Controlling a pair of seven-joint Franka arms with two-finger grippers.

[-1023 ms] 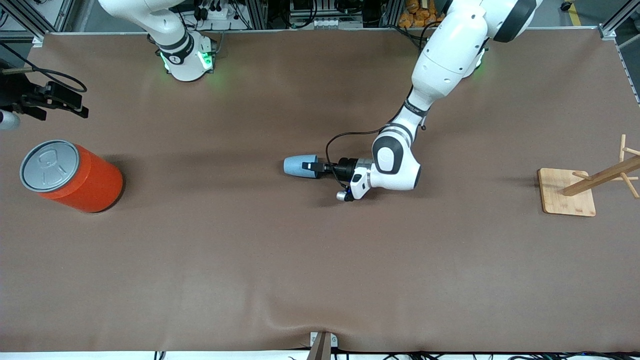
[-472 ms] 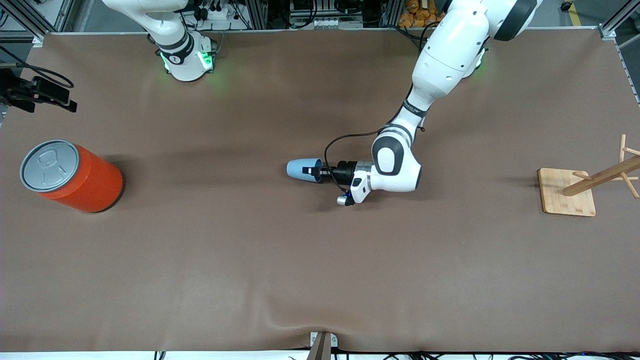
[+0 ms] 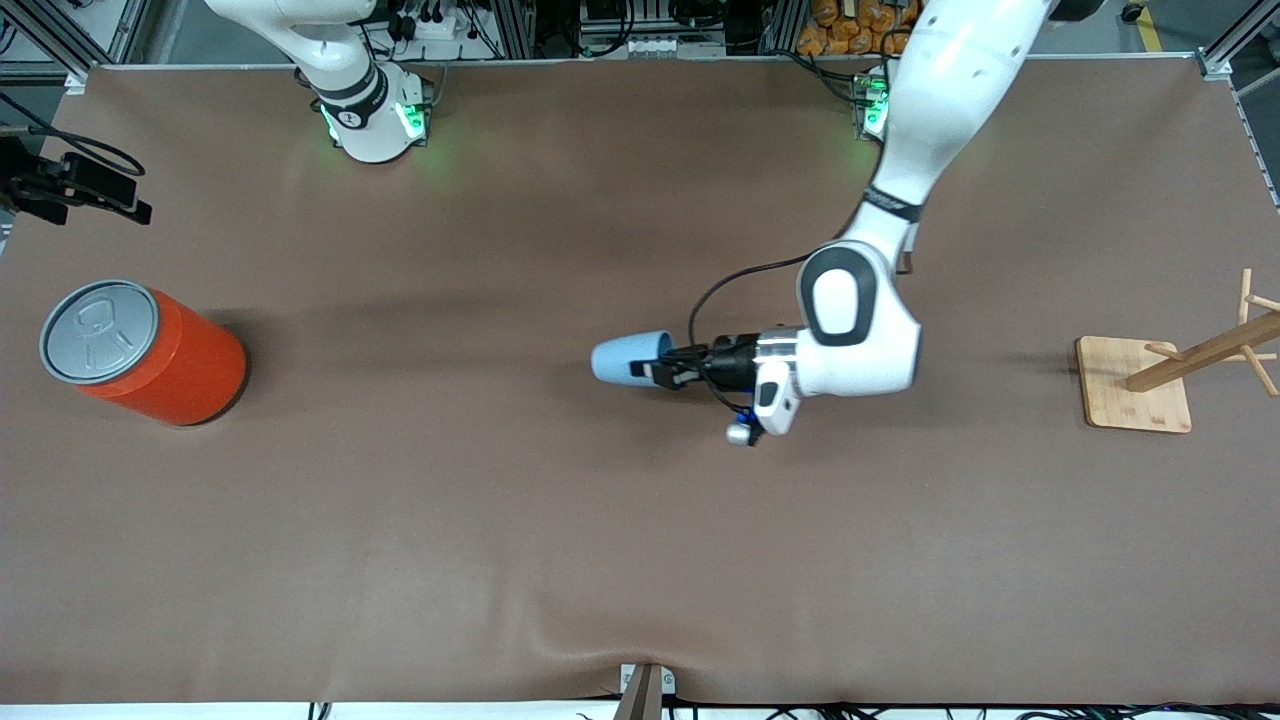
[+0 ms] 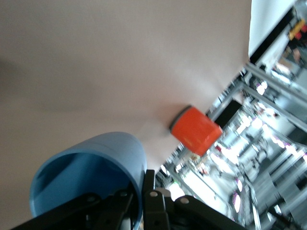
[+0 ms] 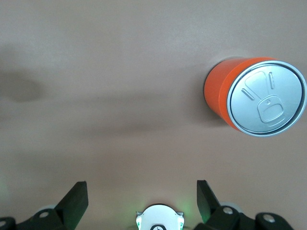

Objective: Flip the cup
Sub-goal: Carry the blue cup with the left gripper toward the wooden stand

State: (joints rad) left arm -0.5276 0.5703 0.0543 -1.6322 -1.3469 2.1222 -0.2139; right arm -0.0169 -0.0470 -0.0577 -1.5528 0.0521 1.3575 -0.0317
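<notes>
The robot's left gripper should set the light-blue cup down on bare table (image 3: pixel 948 454) next to the base of the wooden rack, on the orange can's side.
The light-blue cup (image 3: pixel 620 360) is held on its side over the middle of the table, with its mouth toward the left arm's wrist. My left gripper (image 3: pixel 662 373) is shut on the cup's rim. In the left wrist view one finger is inside the cup (image 4: pixel 88 170) and the other is outside its wall, with the left gripper (image 4: pixel 142 203) pinching it. My right gripper (image 3: pixel 75 188) hangs at the right arm's end of the table, above the area beside the orange can. It is open and empty in the right wrist view (image 5: pixel 141 203).
A large orange can (image 3: pixel 150 352) with a grey pull-tab lid stands near the right arm's end; it also shows in the left wrist view (image 4: pixel 195 130) and the right wrist view (image 5: pixel 254 98). A wooden rack (image 3: pixel 1135 385) stands at the left arm's end.
My left gripper has carried the cup a little toward the left arm's end and toward the front camera. The left arm's elbow has swung up. My right gripper shifted slightly, then held still.
</notes>
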